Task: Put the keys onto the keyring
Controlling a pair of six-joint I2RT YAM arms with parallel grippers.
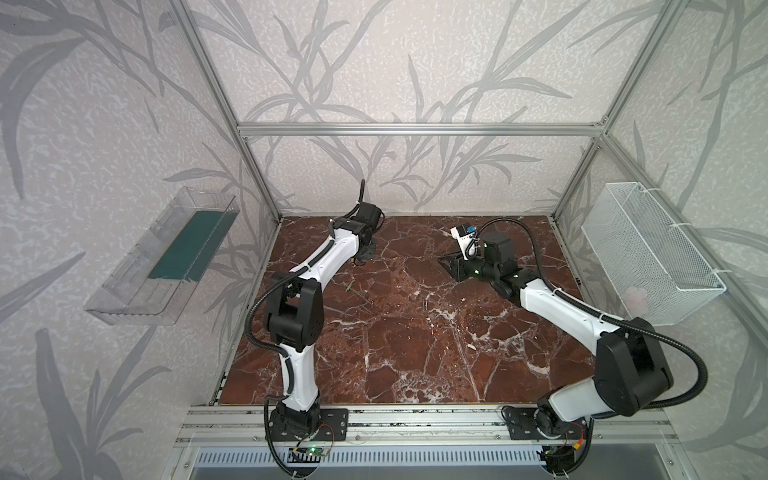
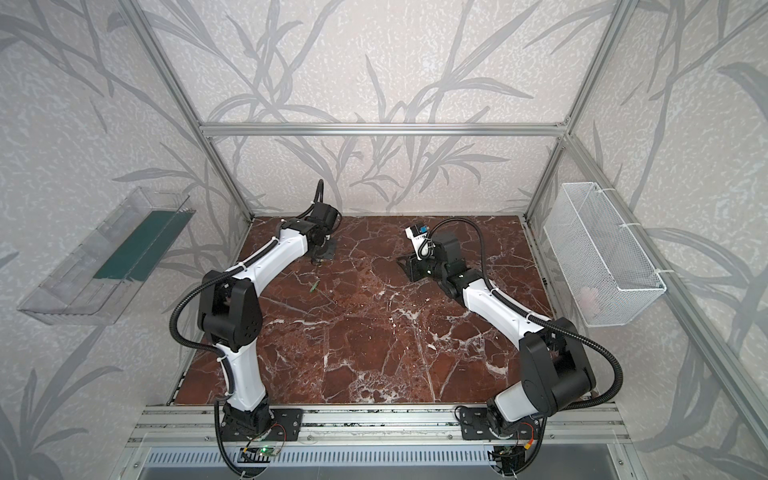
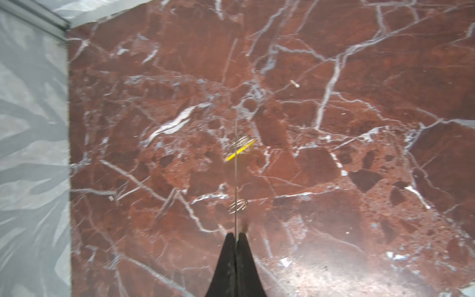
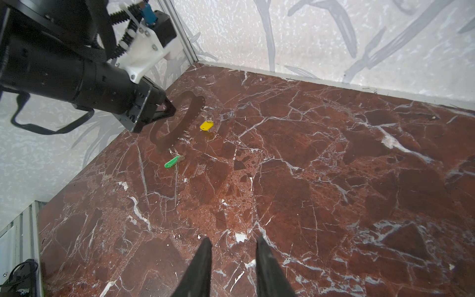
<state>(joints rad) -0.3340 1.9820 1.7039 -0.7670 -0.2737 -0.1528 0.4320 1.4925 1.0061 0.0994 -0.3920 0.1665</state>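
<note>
The keyring, now held upright near the back corner, will be let go by my left gripper on the bare marble (image 1: 396, 273) (image 3: 381, 183) between the green key and my right gripper.
My left gripper (image 3: 236, 235) is shut on the keyring (image 3: 236, 174), which shows edge-on as a thin line in the left wrist view. In the right wrist view the keyring (image 4: 180, 120) is a dark bean-shaped plate held upright near the back left corner. A yellow key (image 4: 207, 125) hangs from a wire ring on its holed edge, and the yellow key (image 3: 240, 150) shows beside the plate line. A green key (image 4: 171, 162) shows by the plate's lower end; I cannot tell whether it is attached. In both top views the green key (image 1: 350, 286) (image 2: 314, 285) shows against the table, and I cannot tell whether it touches it. My right gripper (image 4: 232, 240) (image 1: 446, 264) is open and empty.
The table (image 1: 415, 332) is red-brown marble. A clear plastic bin (image 1: 166, 257) hangs on the left wall and a white wire basket (image 1: 648, 253) on the right wall. Aluminium frame posts (image 1: 266, 195) stand at the back corners. A small pale crumb (image 3: 294, 83) lies on the marble.
</note>
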